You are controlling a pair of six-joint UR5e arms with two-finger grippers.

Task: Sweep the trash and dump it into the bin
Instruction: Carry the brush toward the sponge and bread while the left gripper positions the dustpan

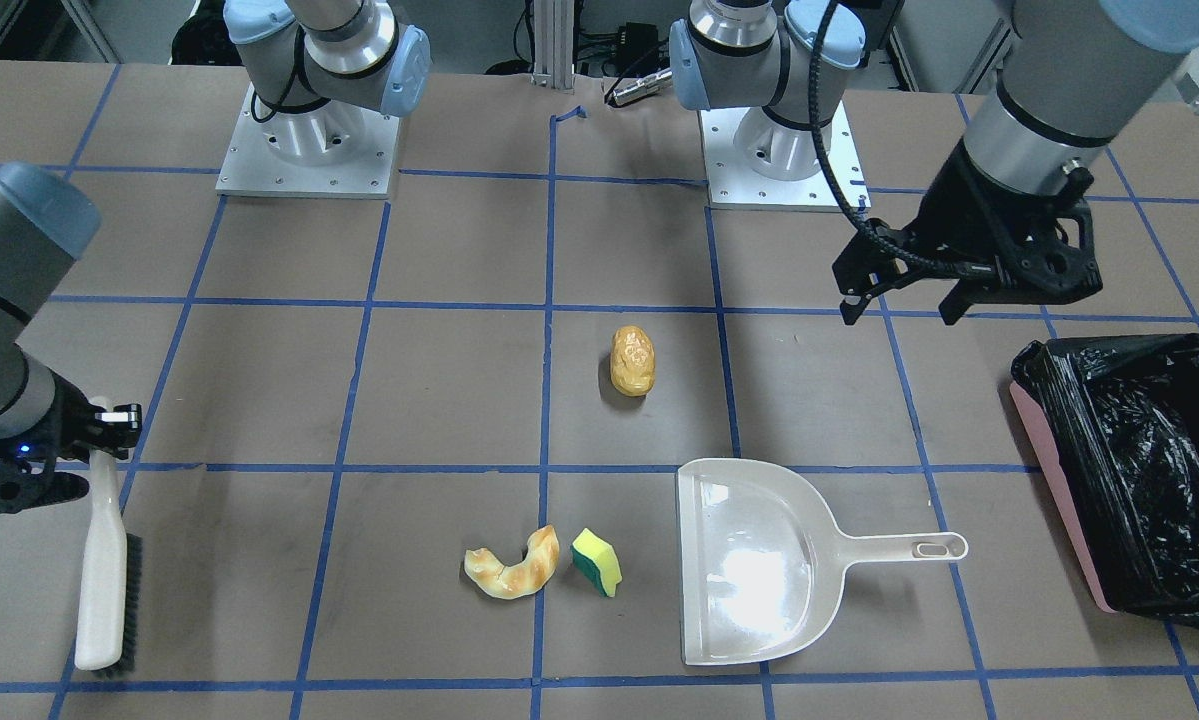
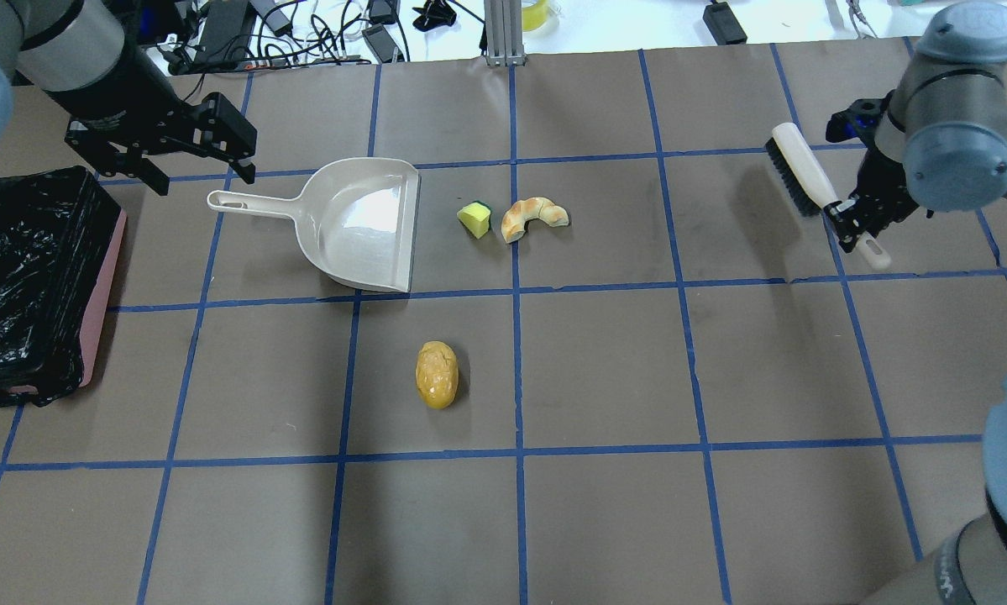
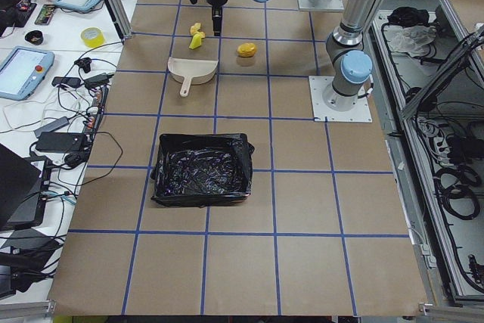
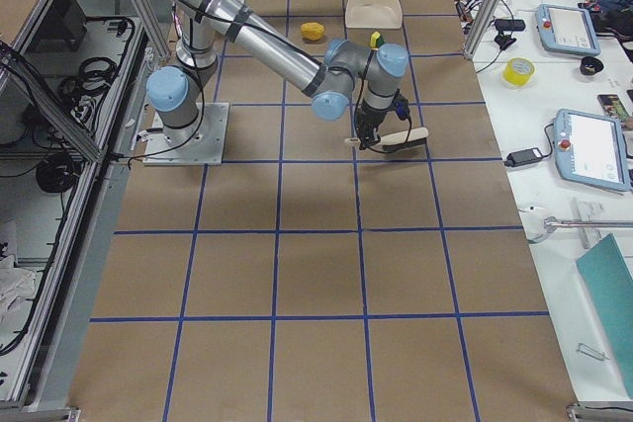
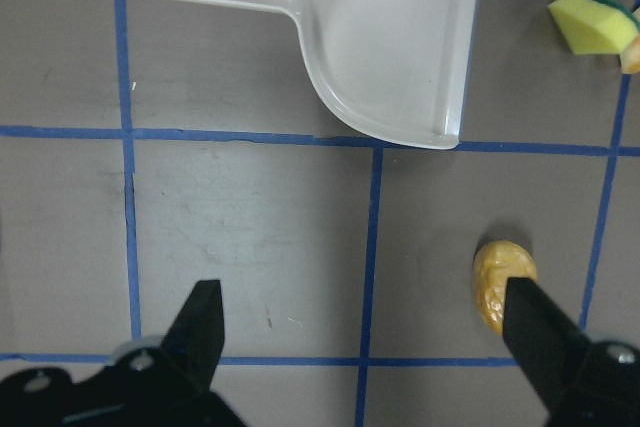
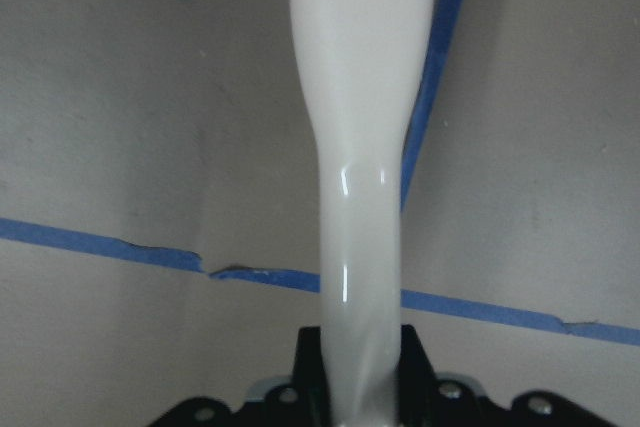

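Next, I close my left gripper on the handle's middle (image 1: pixel 897 548) on the off-white dustpan, just beside the handle's hole, toward the wide part of the dustpan.
The potato-like lump (image 2: pixel 437 374) lies mid-table. The croissant piece (image 2: pixel 532 217) and the yellow-green sponge (image 2: pixel 474 219) lie side by side just right of the off-white dustpan's (image 2: pixel 360 223) open mouth. The black-lined pink bin (image 2: pixel 100 286) stands at the table's left end. My left gripper (image 2: pixel 203 176) is open and empty, above the table near the dustpan handle; the left wrist view shows the dustpan (image 5: pixel 390 37) and lump (image 5: pixel 500 282) below it. My right gripper (image 2: pixel 847 220) is shut on the white handle of a black-bristled brush (image 2: pixel 797 172) at the far right.
Blue tape lines grid the brown table. The two arm bases (image 1: pixel 309 140) stand at the robot's edge. Cables and operator gear (image 2: pixel 369 25) lie beyond the far edge.
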